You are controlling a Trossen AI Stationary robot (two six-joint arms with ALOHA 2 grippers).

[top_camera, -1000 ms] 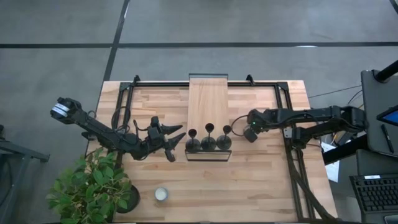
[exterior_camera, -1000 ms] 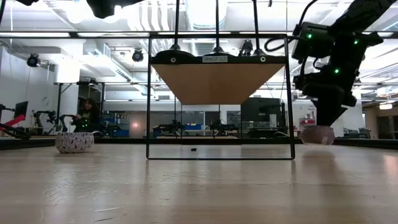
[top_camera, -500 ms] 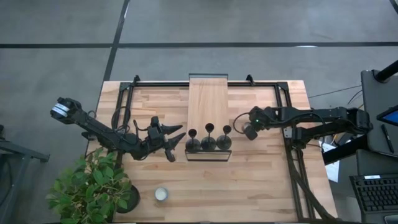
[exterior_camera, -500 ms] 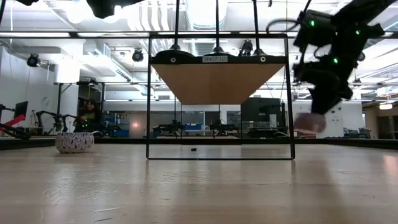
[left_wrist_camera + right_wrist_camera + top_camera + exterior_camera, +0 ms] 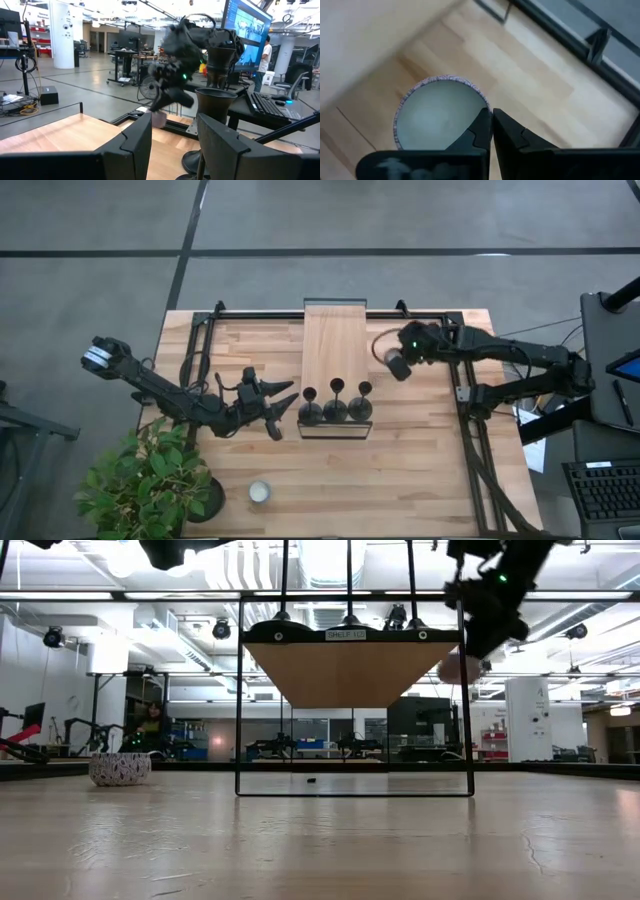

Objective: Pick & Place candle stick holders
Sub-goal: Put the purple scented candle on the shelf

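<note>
The robot's right gripper should set the small patterned candle down on the far end of the raised wooden board (image 5: pixel 356 318).
Three black candle stick holders (image 5: pixel 335 408) stand in a row by their disc bases at the near end of a raised wooden board (image 5: pixel 335 345) in a black frame. My left gripper (image 5: pixel 284 408) is open, level, just left of the row. In the left wrist view the nearest holder's cup top (image 5: pixel 215 100) shows above its right finger, without touching it. My right gripper (image 5: pixel 394 366) is shut on a small patterned candle (image 5: pixel 440 112), right of the board and high above the table (image 5: pixel 460 668). My right gripper pinches the small candle's rim (image 5: pixel 484 106) between its two fingers, which come at it from above, pointing down. One finger looks to lie over the candle's top, the other outside. The candle hangs below the fingers, lifted clear of the table.
A second small patterned candle (image 5: pixel 260 492) stands near the table's near edge, left of centre; it also shows in the low view (image 5: pixel 120 768). A potted plant (image 5: pixel 150 485) stands at the near left corner. Black rails (image 5: pixel 465 380) run along the table's sides.
My right gripper has risen and gone toward the table's far edge, nearer the board, carrying the small candle from table height to well above it. My left gripper has kept still and open.
</note>
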